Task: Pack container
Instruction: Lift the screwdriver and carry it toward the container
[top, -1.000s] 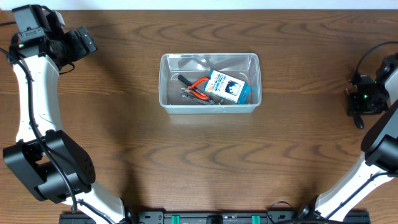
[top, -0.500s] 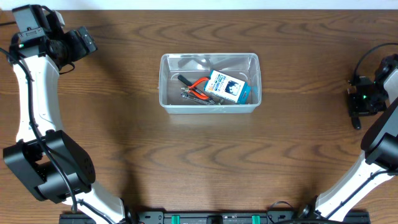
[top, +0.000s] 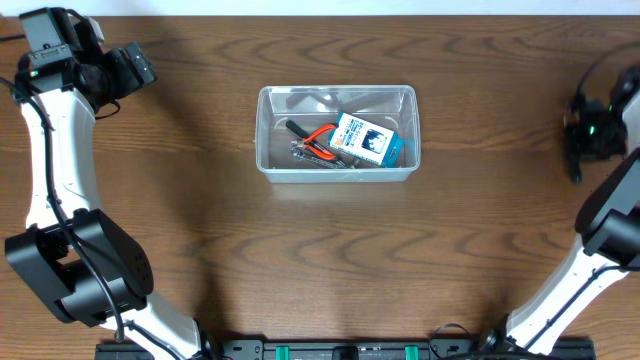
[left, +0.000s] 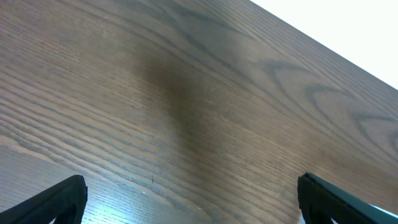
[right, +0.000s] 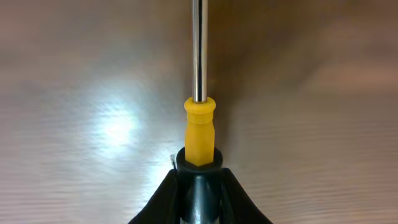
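I should use my right gripper to put the screwdriver down in the container (top: 341, 157) between the red-handled pliers and the blue-and-white box.
The clear plastic container (top: 337, 134) sits at the table's middle back. It holds a blue-and-white box (top: 365, 140), red-handled pliers (top: 318, 138) and some metal tools. My right gripper (top: 575, 158) is at the far right edge, shut on a screwdriver with a black and yellow handle (right: 199, 134) and a steel shaft (right: 198, 50), held above the wood. My left gripper (top: 135, 66) is at the far left back, open and empty, its two fingertips (left: 193, 196) wide apart over bare wood.
The wooden table (top: 330, 250) spreads around the container. The table's back edge meets a white wall (left: 348, 25) just beyond my left gripper. The arm bases stand at the front edge.
My right gripper has lifted and moved toward the back of the table with the screwdriver. The left arm and the container have not moved.
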